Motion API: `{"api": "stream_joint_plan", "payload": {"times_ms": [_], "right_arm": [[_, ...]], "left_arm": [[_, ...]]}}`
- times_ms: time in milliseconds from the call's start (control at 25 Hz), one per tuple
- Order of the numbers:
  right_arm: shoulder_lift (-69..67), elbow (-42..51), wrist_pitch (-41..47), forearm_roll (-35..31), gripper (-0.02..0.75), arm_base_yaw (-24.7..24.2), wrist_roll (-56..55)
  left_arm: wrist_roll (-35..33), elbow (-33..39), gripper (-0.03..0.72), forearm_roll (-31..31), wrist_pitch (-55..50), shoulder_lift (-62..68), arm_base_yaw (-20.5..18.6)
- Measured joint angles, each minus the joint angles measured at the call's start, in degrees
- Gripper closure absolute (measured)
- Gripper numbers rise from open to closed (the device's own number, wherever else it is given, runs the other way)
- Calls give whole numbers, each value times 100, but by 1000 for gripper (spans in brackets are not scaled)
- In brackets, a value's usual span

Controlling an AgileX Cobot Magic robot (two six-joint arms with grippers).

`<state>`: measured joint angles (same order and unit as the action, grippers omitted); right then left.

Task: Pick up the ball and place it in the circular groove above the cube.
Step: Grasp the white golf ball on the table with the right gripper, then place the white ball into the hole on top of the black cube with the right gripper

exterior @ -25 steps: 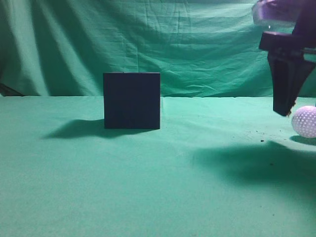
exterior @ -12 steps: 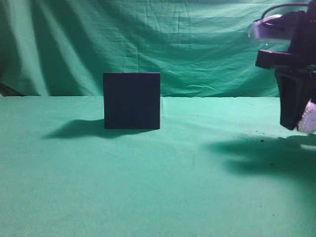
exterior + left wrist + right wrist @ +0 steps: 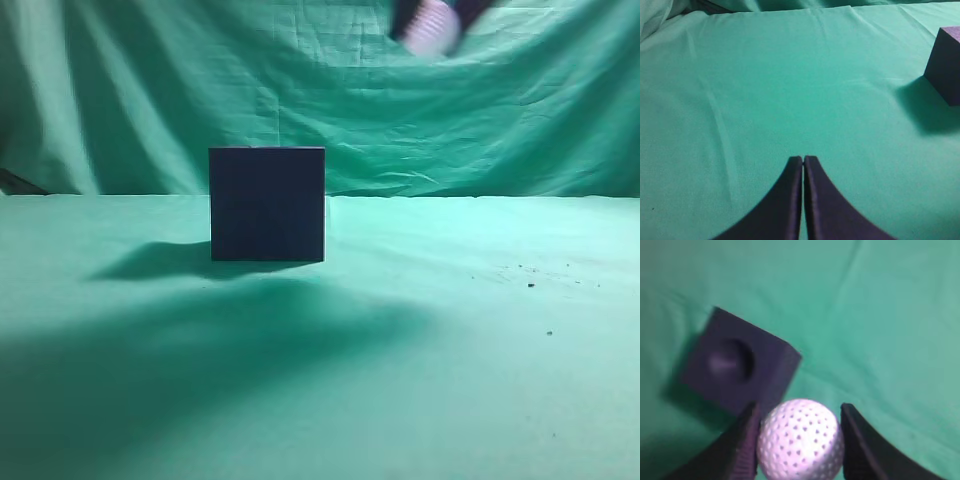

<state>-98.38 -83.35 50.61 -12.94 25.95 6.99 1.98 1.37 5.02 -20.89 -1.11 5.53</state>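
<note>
My right gripper is to place the white dimpled ball. I will let go of it in the round groove amid the dark navy cube's top side [image 3: 273, 142] [image 3: 732, 361].
The dark navy cube [image 3: 267, 204] stands on the green cloth left of centre. In the right wrist view the cube [image 3: 735, 367] lies below, its round groove [image 3: 730, 358] showing on its top face. My right gripper [image 3: 432, 22] is high at the top edge, right of the cube, blurred, shut on the white dimpled ball [image 3: 432, 30]. The ball [image 3: 800, 440] sits between the two dark fingers of the right gripper [image 3: 800, 435]. My left gripper [image 3: 803, 160] is shut and empty over bare cloth, with the cube [image 3: 946, 65] at the right edge of its view.
A green cloth backdrop [image 3: 120, 90] hangs behind the table. Small dark specks [image 3: 530, 284] lie on the cloth at the right. A broad shadow [image 3: 200, 340] falls across the cloth in front of the cube.
My right gripper closed on the ball at the right edge of the table, lifted it and carried it up and left towards the cube. The left gripper's earlier state is not shown.
</note>
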Motion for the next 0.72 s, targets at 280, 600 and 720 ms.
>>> {"api": "stream_joint_plan", "payload": {"times_ms": [280,600,720], "right_arm": [[-888,-989,0,-51,418,1100,61],[-1745,-1468,33,130,418,1232,112],[-1772,-1479,-7,245,418,1232,133]], "left_arm": [[0,0,688,0,0,0,0],[0,0,688,0,0,0,0],[0,0,688,0,0,0,0]]}}
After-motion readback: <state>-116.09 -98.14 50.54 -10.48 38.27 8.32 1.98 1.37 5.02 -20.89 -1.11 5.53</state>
